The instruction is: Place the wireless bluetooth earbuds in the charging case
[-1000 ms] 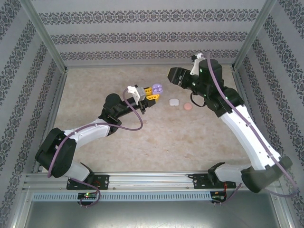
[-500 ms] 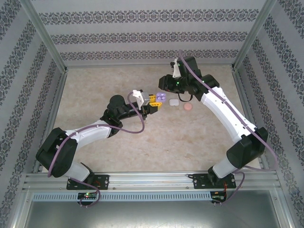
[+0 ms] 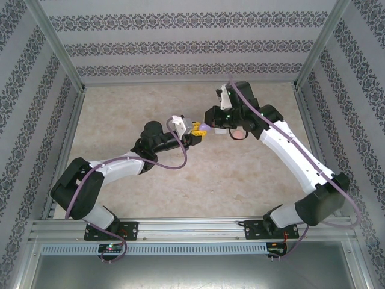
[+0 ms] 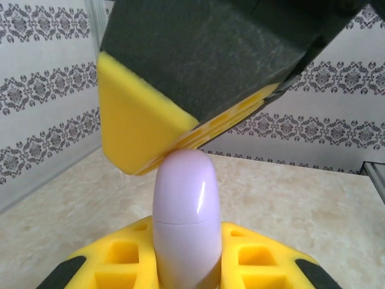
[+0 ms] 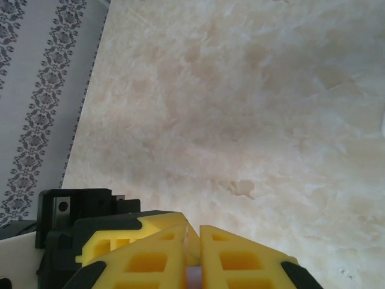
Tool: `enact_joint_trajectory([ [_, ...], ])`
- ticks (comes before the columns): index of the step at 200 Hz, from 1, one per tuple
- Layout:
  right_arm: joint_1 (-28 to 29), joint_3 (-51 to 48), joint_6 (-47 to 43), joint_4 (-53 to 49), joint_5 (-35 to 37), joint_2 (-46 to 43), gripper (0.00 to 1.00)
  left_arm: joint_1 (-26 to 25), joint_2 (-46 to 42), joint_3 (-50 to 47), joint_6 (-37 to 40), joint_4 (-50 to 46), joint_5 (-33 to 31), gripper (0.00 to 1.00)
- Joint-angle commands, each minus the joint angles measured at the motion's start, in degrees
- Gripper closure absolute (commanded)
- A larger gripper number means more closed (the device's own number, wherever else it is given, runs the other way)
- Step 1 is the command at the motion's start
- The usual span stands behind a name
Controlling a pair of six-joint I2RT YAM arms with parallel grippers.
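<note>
Next, my left gripper will let go of the lilac charging case on the bare beige tabletop [image 3: 190, 142], well below its yellow fingers and a little further outward. The case is now held up at mid-table.
A lilac charging case [image 4: 185, 205] stands upright, its lid seam closed, with my left gripper [image 4: 189, 259] shut on its lower half. In the top view the left gripper [image 3: 197, 131] holds the case [image 3: 205, 126] up at mid-table. My right gripper [image 3: 210, 124] hangs right over it, jaws almost together. One yellow right fingertip [image 4: 150, 132] rests on the case's top. In the right wrist view the right gripper [image 5: 194, 241] shows a pale lilac sliver in its narrow gap; I cannot tell if that is pinched. The earbuds are hidden.
A pink round case [image 3: 239, 136] lies on the beige tabletop [image 3: 150, 102] just under the right forearm. Patterned walls and metal frame posts [image 3: 57, 45] close in the table on three sides.
The right arm swung left and down from the back onto the lilac case and closed its jaws. The left gripper shifted slightly right. The case showed two open halves before; now it looks closed.
</note>
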Motion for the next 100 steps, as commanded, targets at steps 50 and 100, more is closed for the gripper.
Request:
enact_joint_trajectory([
  [50,-5.79,-9.25,4.76,0.21,10.45,-12.22,0.71,0.77,2.0,1.67,-7.28,0.65,-6.32,1.0],
  [100,-9.87,-21.33,4.13,4.19,16.14,-16.62,0.69,0.84,5.98,-0.6,-17.24,-3.56,-13.29,1.0],
])
